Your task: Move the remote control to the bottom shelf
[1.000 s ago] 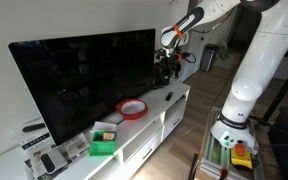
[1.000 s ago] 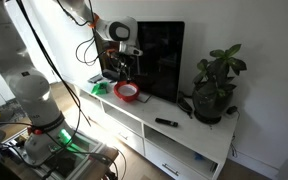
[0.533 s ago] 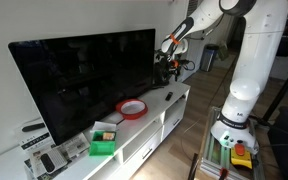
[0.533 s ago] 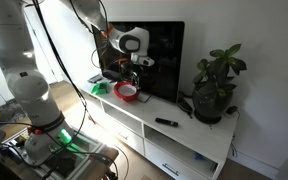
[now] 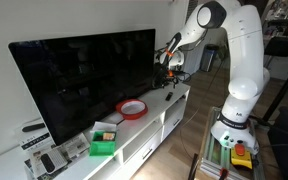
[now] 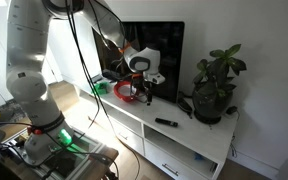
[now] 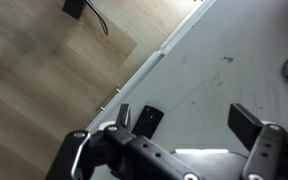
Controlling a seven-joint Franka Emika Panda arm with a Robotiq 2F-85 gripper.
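Note:
Next, my gripper will go to the remote control's middle [image 5: 169, 96] [image 7: 141, 130] and close there across its long sides, with one end sticking out past the fingers.
The remote control [image 6: 166, 122] is a slim black bar lying flat on the white cabinet top [image 6: 199, 135], near the potted plant; it also shows in an exterior view [image 5: 169, 96]. My gripper [image 6: 147, 94] hangs open above the cabinet top, short of the remote on the TV side, also seen in an exterior view [image 5: 169, 72]. In the wrist view the gripper [image 7: 184, 120] is open and empty, and the remote's end [image 7: 150, 120] lies on the surface just inside one of the fingers [image 7: 124, 116]. The cabinet's open lower shelf [image 5: 152, 140] runs along its front.
A large black TV [image 5: 84, 80] stands on the cabinet. A red bowl [image 5: 132, 108], a green box [image 5: 104, 144] and dark labelled gadgets [image 5: 44, 158] sit before it. A potted plant [image 6: 214, 90] stands at the cabinet's end. Wooden floor [image 7: 44, 70] lies below.
The arm has swung along the cabinet toward the remote and has come lower. The gripper stays open. The remote has not moved.

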